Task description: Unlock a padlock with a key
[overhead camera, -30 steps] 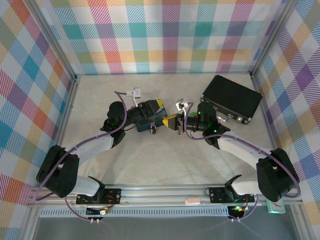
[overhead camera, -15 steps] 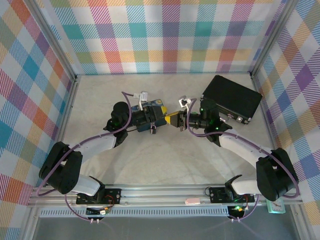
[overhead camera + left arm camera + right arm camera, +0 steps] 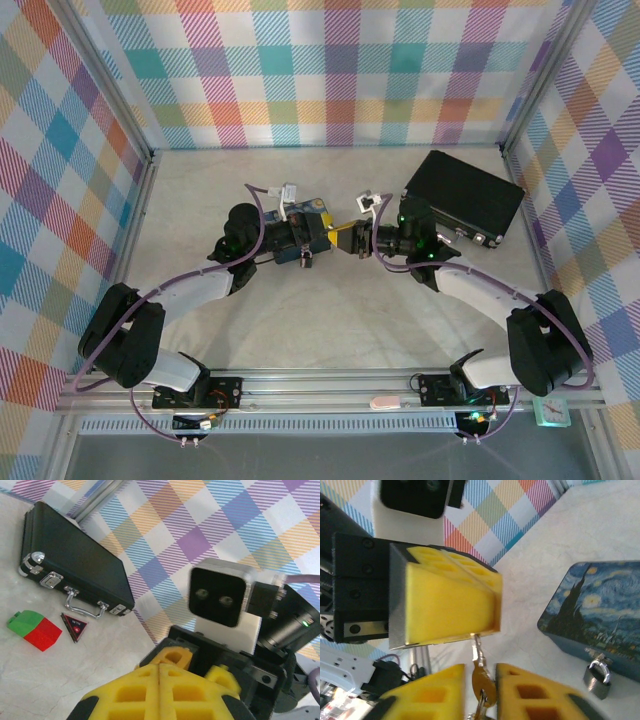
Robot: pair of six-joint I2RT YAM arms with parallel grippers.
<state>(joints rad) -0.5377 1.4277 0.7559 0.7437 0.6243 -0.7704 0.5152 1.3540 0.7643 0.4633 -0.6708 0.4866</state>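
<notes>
The left gripper pinches the key's blade that must go into the padlock, so next the right gripper takes the brass head [image 3: 483, 684] before the left gripper steadies the padlock.
A brass-headed key [image 3: 482, 682] on a ring lies between the spread yellow fingers of my right gripper [image 3: 481, 672]. It touches at most the right finger. The key's silvery blade tip is pinched in the shut yellow pads of my left gripper [image 3: 492, 592], which faces my right gripper tip to tip. From above, the left gripper [image 3: 322, 232] and right gripper [image 3: 340, 240] meet at mid-table. The padlock [image 3: 597, 678], small and grey with a thin shackle, hangs at the front of a painted night-sky tin [image 3: 595, 610]. In the left wrist view the left gripper [image 3: 160, 667] is closed.
A black case [image 3: 463, 195] with metal latches lies at the back right, close behind my right arm. In front of the black case [image 3: 75, 565] lie a red-and-green block [image 3: 35, 630] and a small dark triangle [image 3: 74, 626]. Checked walls enclose the table.
My left gripper turned and moved right until it met the right gripper's tips, and it now pinches the key's blade. The right gripper shifted slightly up.
</notes>
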